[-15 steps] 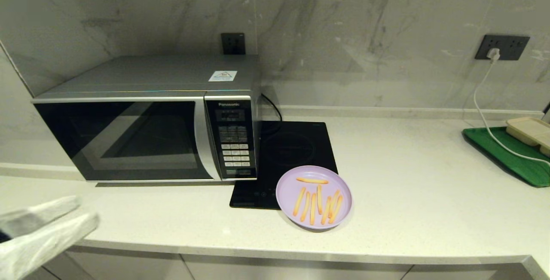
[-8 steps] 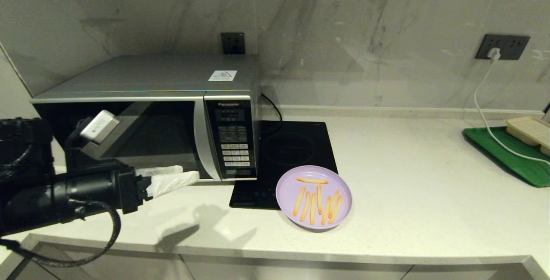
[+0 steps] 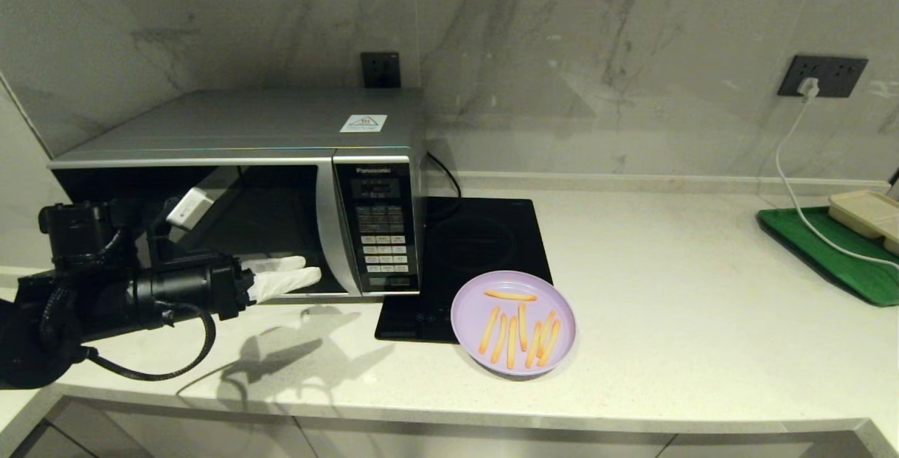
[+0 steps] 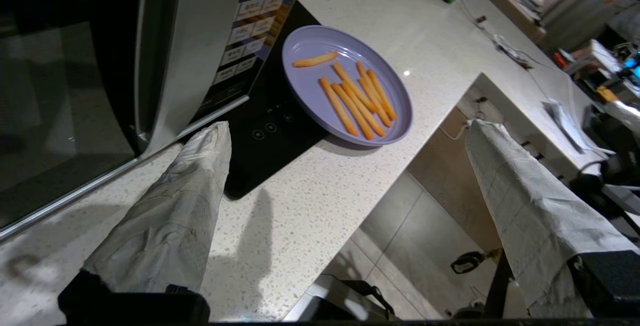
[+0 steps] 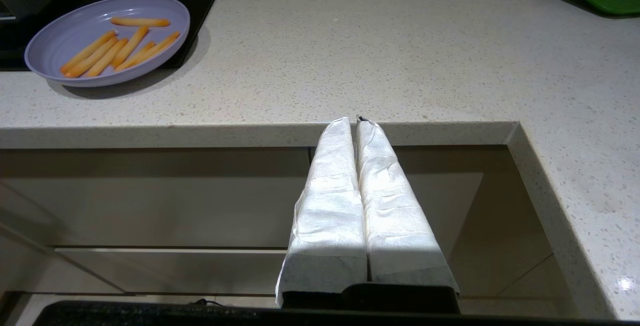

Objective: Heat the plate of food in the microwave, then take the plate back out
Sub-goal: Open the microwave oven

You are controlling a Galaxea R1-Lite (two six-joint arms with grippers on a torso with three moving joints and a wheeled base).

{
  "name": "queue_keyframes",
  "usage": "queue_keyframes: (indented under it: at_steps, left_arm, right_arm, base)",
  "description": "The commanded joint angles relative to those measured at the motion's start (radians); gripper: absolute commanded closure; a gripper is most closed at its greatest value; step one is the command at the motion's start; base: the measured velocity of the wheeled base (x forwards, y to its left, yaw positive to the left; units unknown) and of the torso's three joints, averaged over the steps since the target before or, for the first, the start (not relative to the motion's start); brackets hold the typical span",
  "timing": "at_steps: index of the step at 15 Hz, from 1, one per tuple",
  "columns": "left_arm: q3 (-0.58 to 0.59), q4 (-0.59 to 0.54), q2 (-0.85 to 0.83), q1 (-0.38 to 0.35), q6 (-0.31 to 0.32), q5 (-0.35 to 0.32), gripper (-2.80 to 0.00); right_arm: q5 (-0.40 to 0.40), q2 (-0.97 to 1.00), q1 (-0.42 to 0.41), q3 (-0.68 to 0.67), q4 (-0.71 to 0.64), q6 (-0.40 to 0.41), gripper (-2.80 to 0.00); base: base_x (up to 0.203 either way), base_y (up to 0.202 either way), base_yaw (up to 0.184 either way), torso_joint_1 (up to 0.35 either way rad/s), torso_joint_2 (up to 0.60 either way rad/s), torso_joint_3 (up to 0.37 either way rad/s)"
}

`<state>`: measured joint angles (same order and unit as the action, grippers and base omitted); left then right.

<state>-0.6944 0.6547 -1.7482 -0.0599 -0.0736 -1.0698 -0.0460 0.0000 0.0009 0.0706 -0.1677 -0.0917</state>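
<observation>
The handle on the right side of the microwave door (image 3: pixel 223 154) is the place my empty left gripper should go to next to pull the door open.
The lilac plate of fries (image 3: pixel 513 322) rests on the counter, partly over the front corner of the black cooktop (image 3: pixel 477 247). It also shows as the plate (image 4: pixel 345 83) in the left wrist view and the plate (image 5: pixel 107 38) in the right wrist view. The silver microwave (image 3: pixel 239 191) stands to its left with the dark door closed. My left gripper (image 3: pixel 312 270) is open and empty, hovering low in front of the door's lower right corner, near the handle strip (image 4: pixel 190 41). My right gripper (image 5: pixel 355 120) is shut and empty, parked above and just in front of the counter's front edge.
A green tray (image 3: pixel 829 254) with a beige compartment tray (image 3: pixel 867 216) lies at the far right. A white cable (image 3: pixel 793 184) runs from a wall outlet (image 3: pixel 822 76) down to it. The marble wall stands close behind the counter.
The left arm came in from the lower left corner, dropping as it swung right across the microwave door. Its open fingers now sit near the door's lower right edge. The plate has not moved.
</observation>
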Motion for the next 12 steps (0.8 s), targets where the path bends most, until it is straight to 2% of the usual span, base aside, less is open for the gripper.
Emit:
queue_keyframes:
  at_steps: [1,7,12]
  left_arm:
    - [-0.025,0.005,-0.039,-0.002,0.003,-0.029,-2.8]
    - [-0.123,0.048,-0.132,0.002,0.056,-0.033,-2.8]
    - [-0.15,0.049,-0.159,0.029,0.077,-0.03,-2.8]
  right_arm:
    - [0.0,0.0,-0.001,0.0,-0.001,0.0,0.0]
    - [0.0,0.0,0.0,0.0,-0.001,0.0,0.0]
    - [0.0,0.0,-0.001,0.0,-0.001,0.0,0.0]
  base:
    - [0.0,0.0,0.0,0.0,0.0,0.0]
    - [0.0,0.0,0.0,0.0,0.0,0.0]
    - [0.0,0.0,0.0,0.0,0.0,0.0]
